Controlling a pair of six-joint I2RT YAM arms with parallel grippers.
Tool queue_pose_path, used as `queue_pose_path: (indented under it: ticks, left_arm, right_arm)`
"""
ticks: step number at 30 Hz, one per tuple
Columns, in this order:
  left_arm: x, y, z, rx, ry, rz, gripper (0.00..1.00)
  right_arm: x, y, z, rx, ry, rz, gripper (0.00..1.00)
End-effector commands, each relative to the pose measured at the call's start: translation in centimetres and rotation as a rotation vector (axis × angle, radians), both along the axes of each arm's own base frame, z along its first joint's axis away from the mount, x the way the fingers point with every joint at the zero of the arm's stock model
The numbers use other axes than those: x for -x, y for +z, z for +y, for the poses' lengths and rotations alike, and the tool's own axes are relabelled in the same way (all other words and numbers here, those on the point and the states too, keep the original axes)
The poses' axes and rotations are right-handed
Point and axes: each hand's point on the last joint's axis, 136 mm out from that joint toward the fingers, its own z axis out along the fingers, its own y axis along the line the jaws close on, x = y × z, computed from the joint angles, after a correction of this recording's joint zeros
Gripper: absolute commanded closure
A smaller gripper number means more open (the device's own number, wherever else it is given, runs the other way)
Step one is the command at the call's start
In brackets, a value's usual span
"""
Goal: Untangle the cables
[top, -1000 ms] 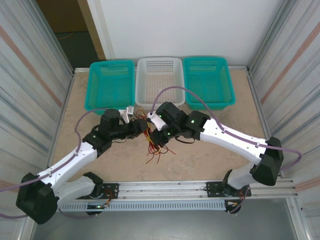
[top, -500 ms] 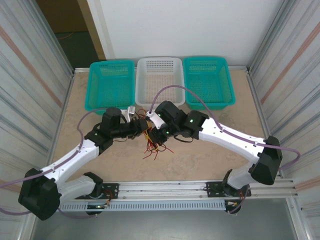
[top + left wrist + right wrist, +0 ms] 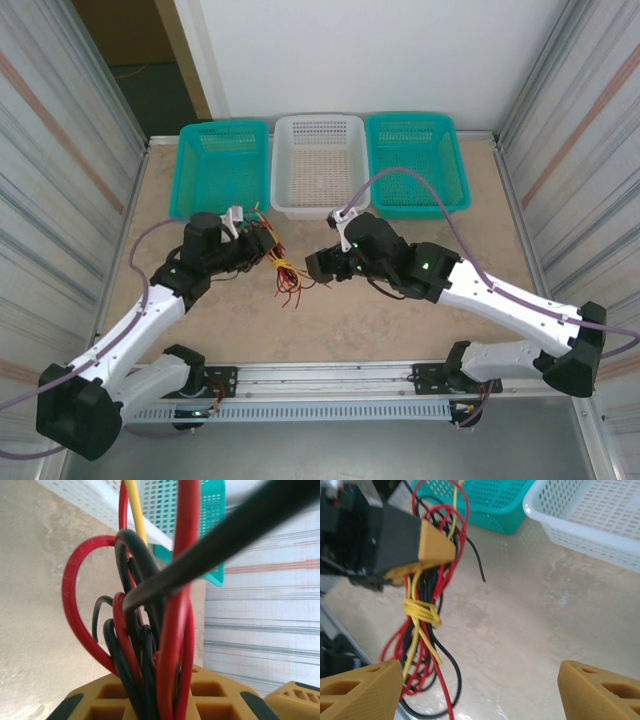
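The red and black cables below the robot's left gripper are bound by yellow coils, so next the right gripper pinches the yellow cable there (image 3: 435, 620) and pulls it away from the bundle.
The cables (image 3: 287, 276) are a tangled bundle of thin red, black and yellow wires hanging down to the tabletop left of centre. My left gripper (image 3: 266, 247) is shut on the bundle's top; in the left wrist view red and black cables (image 3: 150, 645) stand pinched between its yellow fingers (image 3: 102, 695). In the right wrist view the left gripper's fingers (image 3: 432, 545) clamp the cables (image 3: 422, 612), which carry a yellow knot below the grip. My right gripper (image 3: 313, 265) is open beside the bundle, to its right. Its fingertips (image 3: 362, 690) stand wide apart over bare table and hold nothing.
Three baskets line the back edge: a teal one (image 3: 222, 165) at left, a white one (image 3: 318, 160) in the middle, another teal one (image 3: 417, 160) at right. Corrugated walls close both sides. Pale-purple hoses arc over both arms.
The right gripper has opened, let go of the cables and drawn back to the right. The left arm has pulled the bundle left, away from it.
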Motion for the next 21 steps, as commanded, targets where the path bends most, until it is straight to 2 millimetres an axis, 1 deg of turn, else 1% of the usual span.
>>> queue_pose_path:
  ticks: [1,2,3,6,7,10,11,13,14,15,16,17,18,19,20,21]
  left_arm:
    - [-0.2,1.0,0.1,-0.009,0.006,-0.011,1.0]
    - [-0.1,1.0,0.1,-0.011,0.001,-0.012,1.0]
    - [-0.1,1.2,0.1,-0.01,0.0,-0.016,1.0]
    - [0.0,1.7,0.1,-0.006,-0.009,-0.031,1.0]
    - [0.1,1.8,0.0,-0.007,-0.012,-0.037,1.0]
    - [0.0,2.2,0.1,-0.01,-0.014,-0.06,1.0]
    - [0.0,2.3,0.1,-0.012,-0.013,-0.068,1.0]
    - [-0.1,2.4,0.3,-0.019,-0.003,-0.083,1.0]
    - [-0.1,2.5,0.4,-0.026,0.003,-0.095,1.0]
    - [-0.1,2.6,0.6,-0.036,0.013,-0.106,1.0]
    - [-0.1,2.6,0.8,-0.05,0.027,-0.12,1.0]
    - [-0.1,2.6,1.1,-0.068,0.045,-0.133,1.0]
    - [-0.1,2.7,1.2,-0.082,0.057,-0.152,1.0]
    - [-0.1,2.7,1.3,-0.094,0.065,-0.164,1.0]
    - [-0.1,2.8,1.4,-0.101,0.07,-0.176,1.0]
    - [-0.2,2.8,1.4,-0.106,0.076,-0.183,1.0]
  right_arm:
    - [-0.2,1.4,3.0,-0.151,0.039,0.073,0.23]
    - [-0.3,1.4,3.6,-0.142,0.055,0.08,0.26]
    - [-0.6,0.9,3.9,-0.125,0.055,0.094,0.28]
    - [-2.0,-0.7,4.2,-0.109,0.023,0.178,0.37]
    - [-2.2,-1.0,4.2,-0.114,0.018,0.197,0.39]
    - [-2.5,-1.1,4.9,-0.141,0.018,0.225,0.42]
    - [-2.6,-1.2,5.0,-0.142,0.014,0.237,0.44]
    - [-2.7,-1.7,5.0,-0.124,-0.015,0.263,0.52]
    - [-2.8,-2.1,4.6,-0.104,-0.054,0.276,0.57]
    - [-3.1,-2.5,4.2,-0.085,-0.104,0.289,0.58]
    - [-3.1,-2.7,4.0,-0.081,-0.133,0.304,0.55]
    - [-2.9,-2.8,4.0,-0.083,-0.16,0.309,0.48]
    - [-2.7,-2.7,4.3,-0.098,-0.18,0.317,0.41]
    - [-2.5,-2.5,4.6,-0.117,-0.191,0.323,0.37]
    - [-2.4,-2.5,4.9,-0.128,-0.209,0.331,0.36]
    - [-2.5,-2.6,4.9,-0.13,-0.243,0.347,0.37]
